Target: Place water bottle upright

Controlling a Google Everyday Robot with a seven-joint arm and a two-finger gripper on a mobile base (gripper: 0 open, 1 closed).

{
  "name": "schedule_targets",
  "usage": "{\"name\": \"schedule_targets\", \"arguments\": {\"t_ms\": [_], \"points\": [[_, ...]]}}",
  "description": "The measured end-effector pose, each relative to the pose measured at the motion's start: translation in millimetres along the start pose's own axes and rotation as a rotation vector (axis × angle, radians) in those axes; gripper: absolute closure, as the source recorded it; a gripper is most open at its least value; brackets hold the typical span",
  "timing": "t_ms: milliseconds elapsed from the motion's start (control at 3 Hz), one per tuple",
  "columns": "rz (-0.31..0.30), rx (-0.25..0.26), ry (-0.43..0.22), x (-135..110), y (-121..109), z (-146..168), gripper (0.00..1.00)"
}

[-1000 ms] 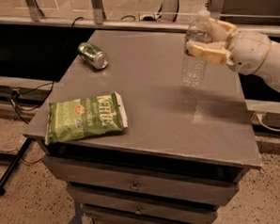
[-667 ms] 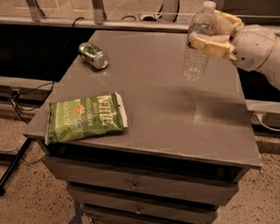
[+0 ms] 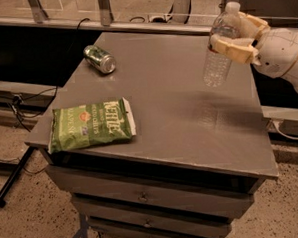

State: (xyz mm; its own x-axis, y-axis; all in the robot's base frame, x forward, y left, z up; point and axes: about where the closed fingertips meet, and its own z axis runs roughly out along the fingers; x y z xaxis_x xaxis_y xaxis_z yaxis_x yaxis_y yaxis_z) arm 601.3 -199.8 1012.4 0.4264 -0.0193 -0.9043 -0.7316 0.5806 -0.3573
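I should use my gripper to set the water bottle down on the grey table (image 3: pixel 231 99) near the table's side edge, across from the chips bag.
The water bottle (image 3: pixel 219 49) is a clear ribbed plastic bottle with a white cap. It hangs nearly upright, tilted slightly, above the right part of the grey table (image 3: pixel 189 119). My gripper (image 3: pixel 233 38) comes in from the right and is shut on the bottle's upper part, just below the neck. Tan fingers (image 3: pixel 230 49) wrap the bottle's front side. The bottle's base is above the tabletop; I cannot tell whether it touches it.
A green metal can (image 3: pixel 100 59) lies on its side at the table's back left. A green Kettle chips bag (image 3: pixel 91 124) lies flat at the front left. Drawers sit below the tabletop. Cables and a rail run behind the table.
The gripper and the bottle have risen slightly and moved a little toward the back right, away from the tabletop. The can and the chips bag have not moved.
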Motion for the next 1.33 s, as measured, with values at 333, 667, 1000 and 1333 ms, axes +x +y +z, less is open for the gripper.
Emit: {"name": "schedule_targets", "arguments": {"t_ms": [333,667,1000,1333], "points": [[0.005,0.030,0.029,8,-6,-16,1.00],[0.017,0.048,0.051,19,-10,-33,1.00],[0.033,0.058,0.062,30,-12,-46,1.00],[0.056,0.063,0.066,39,-14,-57,0.85]]}}
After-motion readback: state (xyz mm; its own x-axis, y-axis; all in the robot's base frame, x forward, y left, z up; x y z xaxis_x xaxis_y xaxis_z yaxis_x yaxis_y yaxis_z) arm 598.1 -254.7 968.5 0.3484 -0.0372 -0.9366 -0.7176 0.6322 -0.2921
